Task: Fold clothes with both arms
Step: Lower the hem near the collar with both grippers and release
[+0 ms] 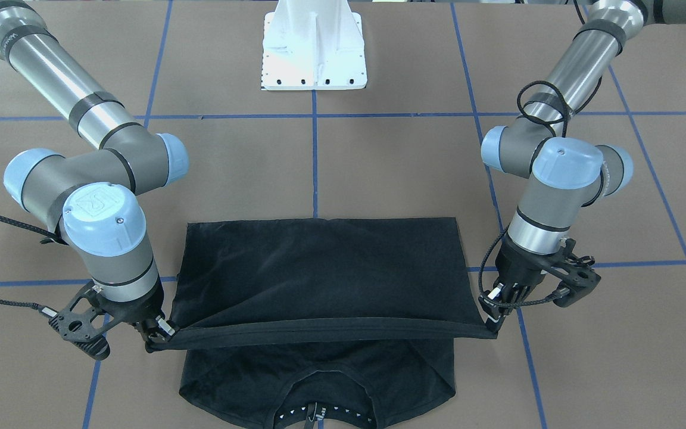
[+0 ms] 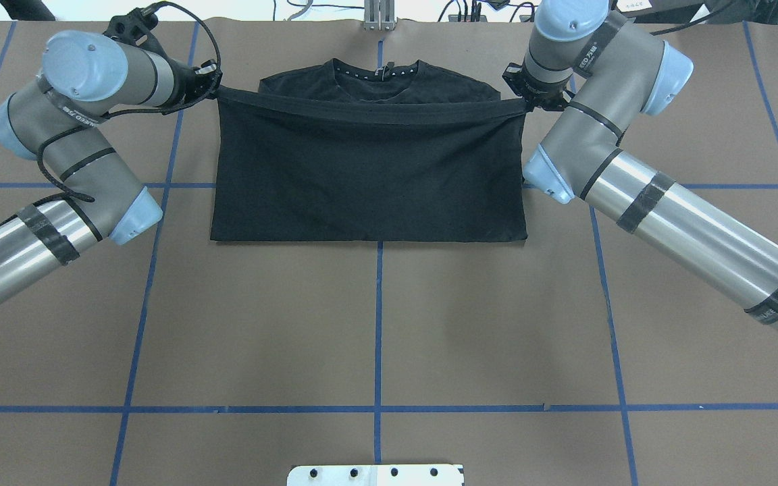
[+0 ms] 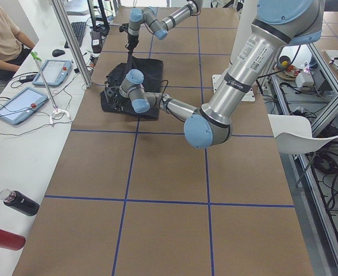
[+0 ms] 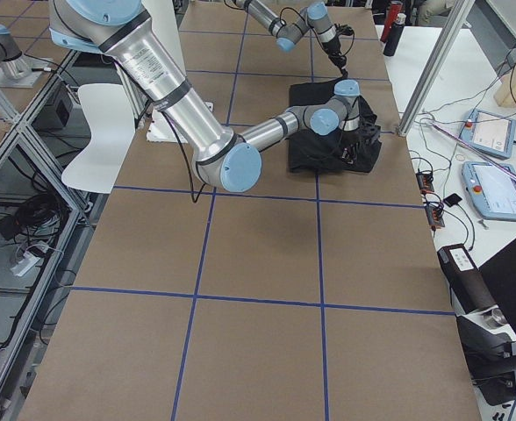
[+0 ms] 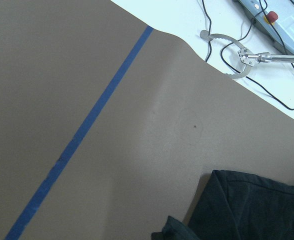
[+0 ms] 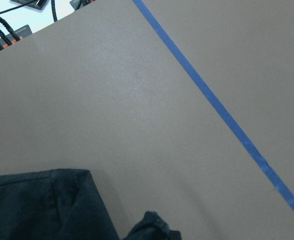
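Observation:
I should release the hem corner with my left gripper on the brown table (image 1: 488, 387) between the T-shirt's collar end and the blue tape.
The black T-shirt (image 1: 319, 274) lies flat on the brown table, plain back up, with its collar (image 1: 319, 411) at the far edge from the robot. Its hem is lifted and stretched taut between both grippers, folded over toward the collar. My left gripper (image 1: 492, 323) is shut on one hem corner, and it also shows in the overhead view (image 2: 217, 89). My right gripper (image 1: 155, 341) is shut on the other corner, and also shows overhead (image 2: 523, 102). The shirt (image 2: 369, 175) covers the print. The wrist views show only shirt edges (image 5: 257, 205) (image 6: 42, 205).
The white mounting pedestal (image 1: 314, 47) stands at the robot's side of the table. Blue tape lines (image 2: 378, 324) cross the brown surface. A side table with tablets (image 3: 19, 106), bottles (image 3: 19, 202), a metal post and a seated person lies beyond the far edge.

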Robot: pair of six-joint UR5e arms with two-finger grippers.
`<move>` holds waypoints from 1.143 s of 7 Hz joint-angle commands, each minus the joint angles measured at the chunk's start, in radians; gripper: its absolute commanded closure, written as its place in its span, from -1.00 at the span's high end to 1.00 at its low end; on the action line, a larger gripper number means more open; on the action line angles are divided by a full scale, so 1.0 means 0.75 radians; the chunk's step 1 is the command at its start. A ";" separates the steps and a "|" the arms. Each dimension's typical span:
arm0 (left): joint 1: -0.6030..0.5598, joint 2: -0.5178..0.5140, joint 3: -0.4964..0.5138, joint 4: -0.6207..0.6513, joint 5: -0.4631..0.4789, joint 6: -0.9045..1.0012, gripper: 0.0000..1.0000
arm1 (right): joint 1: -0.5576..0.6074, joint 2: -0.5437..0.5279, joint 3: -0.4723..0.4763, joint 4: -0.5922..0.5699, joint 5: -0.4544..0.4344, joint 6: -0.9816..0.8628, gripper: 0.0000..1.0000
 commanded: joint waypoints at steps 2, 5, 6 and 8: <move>-0.081 -0.040 -0.006 0.007 -0.002 0.007 -1.00 | 0.004 0.001 0.008 0.003 -0.005 -0.001 -1.00; -0.078 -0.055 0.046 -0.001 0.004 -0.001 -1.00 | 0.002 0.001 0.005 -0.001 -0.007 -0.001 -1.00; -0.075 -0.097 0.099 -0.007 0.006 -0.001 -1.00 | -0.002 0.003 0.001 0.001 -0.007 -0.001 -1.00; -0.069 -0.138 0.232 -0.127 0.008 -0.006 -1.00 | -0.004 0.005 -0.001 0.011 -0.007 0.003 -1.00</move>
